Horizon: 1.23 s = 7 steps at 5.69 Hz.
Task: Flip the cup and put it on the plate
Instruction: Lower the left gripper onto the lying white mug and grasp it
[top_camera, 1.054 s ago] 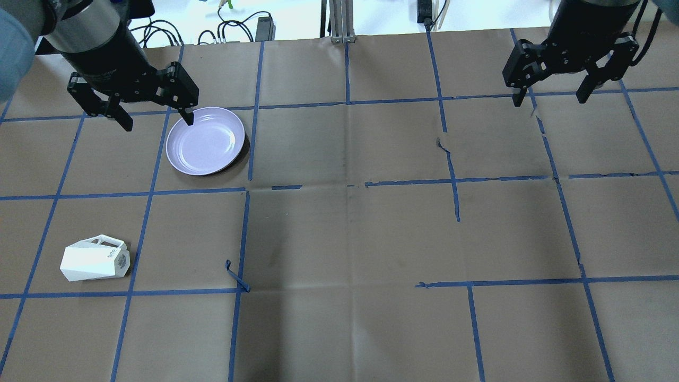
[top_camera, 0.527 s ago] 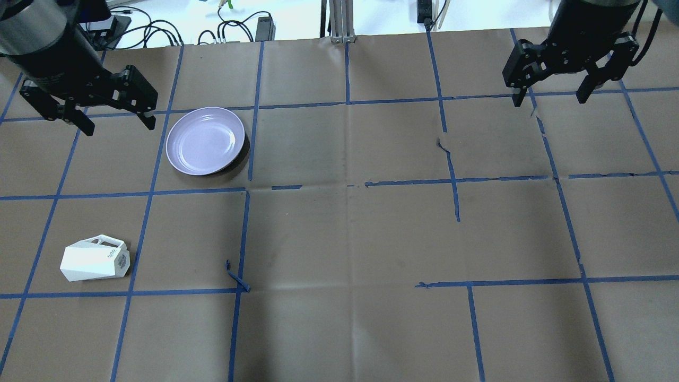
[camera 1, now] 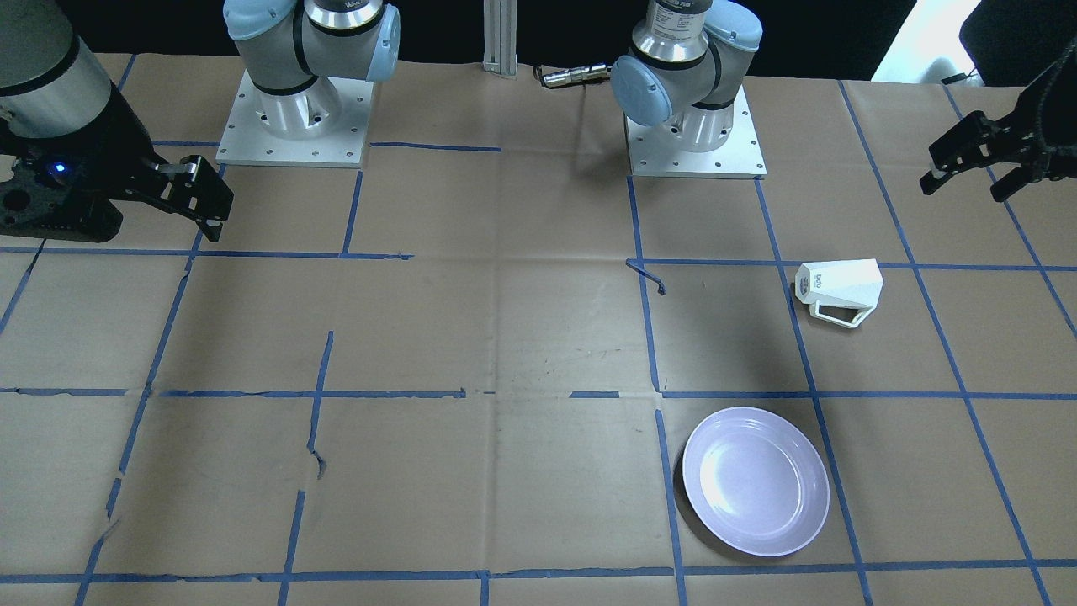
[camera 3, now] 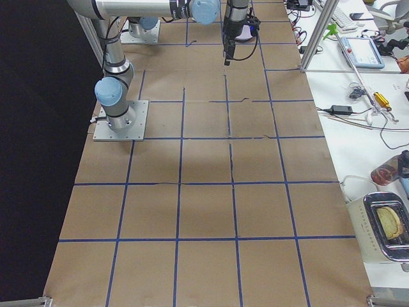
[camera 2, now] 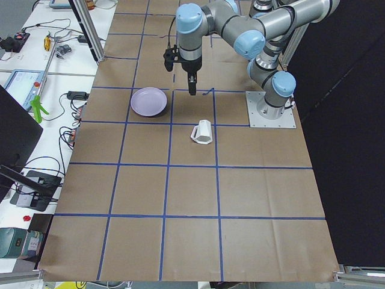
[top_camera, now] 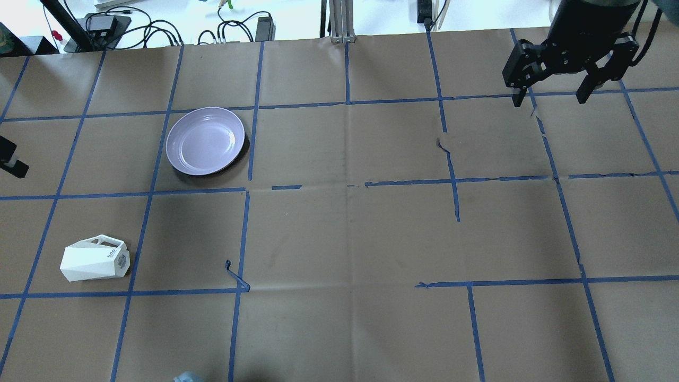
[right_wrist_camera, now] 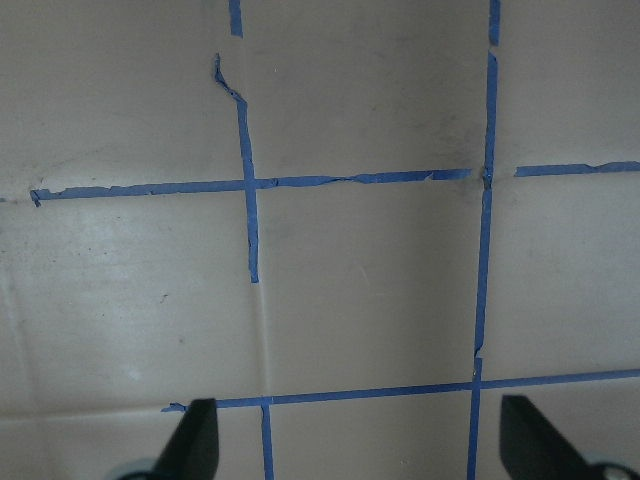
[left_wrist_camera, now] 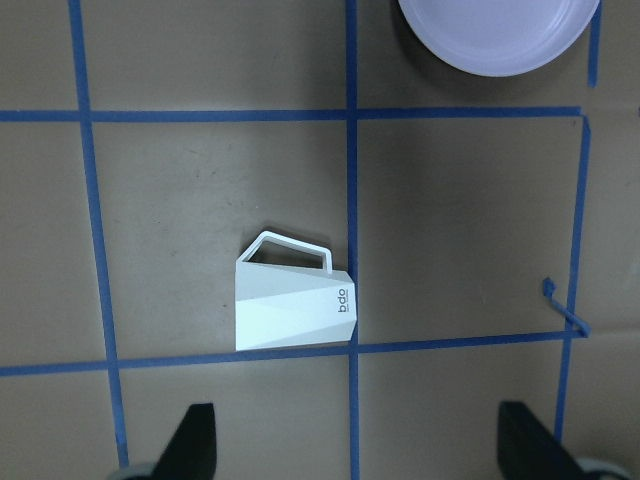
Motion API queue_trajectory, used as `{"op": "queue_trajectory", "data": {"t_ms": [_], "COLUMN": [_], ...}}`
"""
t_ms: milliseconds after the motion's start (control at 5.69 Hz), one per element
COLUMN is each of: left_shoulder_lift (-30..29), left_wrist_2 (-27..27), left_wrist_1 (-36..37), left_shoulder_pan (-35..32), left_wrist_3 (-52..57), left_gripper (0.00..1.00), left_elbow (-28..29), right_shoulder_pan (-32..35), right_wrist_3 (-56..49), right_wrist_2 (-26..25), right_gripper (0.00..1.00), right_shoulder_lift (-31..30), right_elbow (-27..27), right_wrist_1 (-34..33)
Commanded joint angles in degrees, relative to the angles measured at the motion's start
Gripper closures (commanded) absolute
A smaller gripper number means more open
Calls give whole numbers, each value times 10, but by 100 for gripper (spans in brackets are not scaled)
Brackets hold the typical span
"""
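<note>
The white faceted cup is next for my left gripper, which should go to it and close on the upper part of the cup's rim [camera 1: 876, 273] [left_wrist_camera: 239, 306], opposite the cup's bottom.
The white faceted cup [top_camera: 95, 260] lies on its side at the near left of the table, its handle pointing toward the far edge. It also shows in the front view [camera 1: 840, 289] and the left wrist view [left_wrist_camera: 293, 305]. The lavender plate [top_camera: 205, 140] sits empty farther back; it also shows in the front view [camera 1: 755, 480]. My left gripper [camera 1: 966, 187] is open and empty, raised above the table's left side. The cup shows just ahead of its fingertips [left_wrist_camera: 200, 440]. My right gripper [top_camera: 549, 99] is open and empty over the far right.
Brown paper with a blue tape grid covers the table [top_camera: 350, 239]. A loose curl of tape [top_camera: 237, 276] sticks up near the cup's square. The blue tape is broken [top_camera: 443, 144] at centre right. Cables [top_camera: 233, 26] lie beyond the far edge. The arm bases [camera 1: 694, 126] stand on the robot's side.
My left gripper has swung from beside the plate to the left, almost out of the overhead view. The right arm, cup and plate have not moved.
</note>
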Motion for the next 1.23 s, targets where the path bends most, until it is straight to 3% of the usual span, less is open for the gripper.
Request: {"op": "queue_trajectory", "data": {"t_ms": [0, 527, 1054], "left_shoulder_lift": [-57, -196, -270], "left_wrist_2": [-65, -171, -202], "left_wrist_1": [-13, -13, -69], "left_shoulder_pan": [102, 142, 177], "left_wrist_3": [144, 226, 293], "left_gripper": [1, 1, 1], "left_elbow": [1, 14, 13], "right_shoulder_pan": [0, 0, 0], "right_wrist_3": [0, 0, 0], "right_wrist_2": [0, 0, 0], "right_gripper": [0, 0, 0], "right_shoulder_lift": [0, 0, 0], "right_elbow": [0, 0, 0], "right_wrist_1": [0, 0, 0]}}
